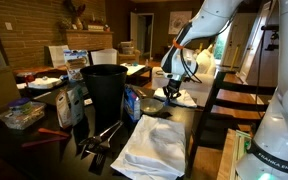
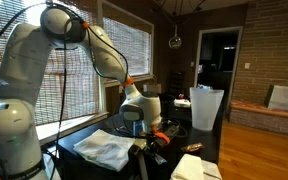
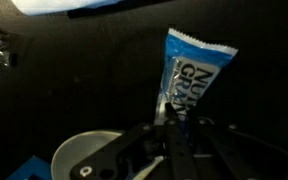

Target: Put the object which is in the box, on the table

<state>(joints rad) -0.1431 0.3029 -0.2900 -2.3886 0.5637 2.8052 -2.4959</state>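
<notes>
Next, I release the snack bar inside the round bowl (image 1: 152,105) (image 3: 104,165) next to the small bright-blue box with my gripper.
In the wrist view my gripper (image 3: 170,122) is shut on the lower end of a blue and white snack bar wrapper (image 3: 191,68), which hangs over the dark glossy table (image 3: 74,80). In an exterior view the gripper (image 1: 171,92) is low over the table (image 1: 189,120), to the right of the small bright-blue box (image 1: 132,101) (image 2: 134,124). It also shows in an exterior view just above the tabletop. The inside of the box is hidden.
A tall black bin (image 1: 104,90) stands beside the box. A white cloth (image 1: 154,146) lies in front, also seen in an exterior view (image 2: 106,148). Clutter covers the table's left side (image 1: 24,112). A white round object (image 3: 82,156) lies under the gripper.
</notes>
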